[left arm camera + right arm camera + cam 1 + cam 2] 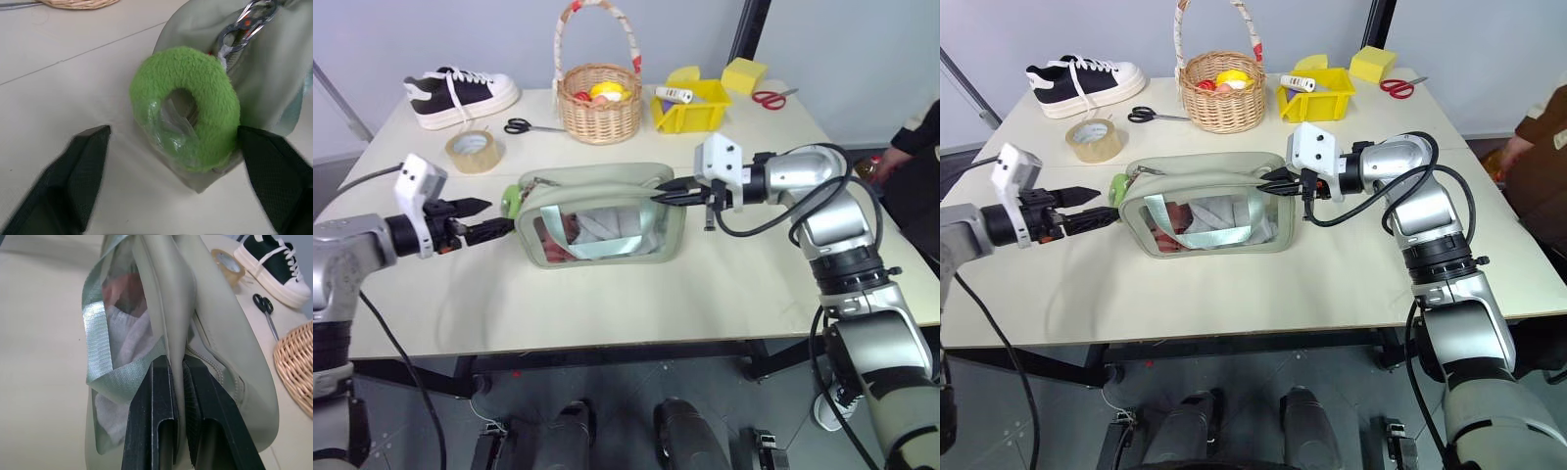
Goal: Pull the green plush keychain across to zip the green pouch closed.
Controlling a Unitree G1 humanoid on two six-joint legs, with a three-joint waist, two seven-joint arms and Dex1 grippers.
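Observation:
My left gripper straddles the green plush keychain's end away from the metal clasp, so it should pinch the keychain by that plush end before it pulls.
The green pouch [602,220] lies in the middle of the table, its clear window facing me and its top zipper gaping. At its left end hangs the green plush keychain [188,107], a fuzzy ring on a metal clasp [244,22]. My left gripper [497,217] is open at that end. The ring sits between its two fingers, with one fingertip [266,156] right against the plush and the other standing apart. My right gripper [177,360] is shut on the pouch's upper edge at the right end, pinching the fabric wall.
Behind the pouch stand a tape roll [473,150], black scissors [530,126], a wicker basket [599,103], a shoe [460,95], a yellow bin [690,106] and red scissors [771,97]. A person [911,147] is at the right edge.

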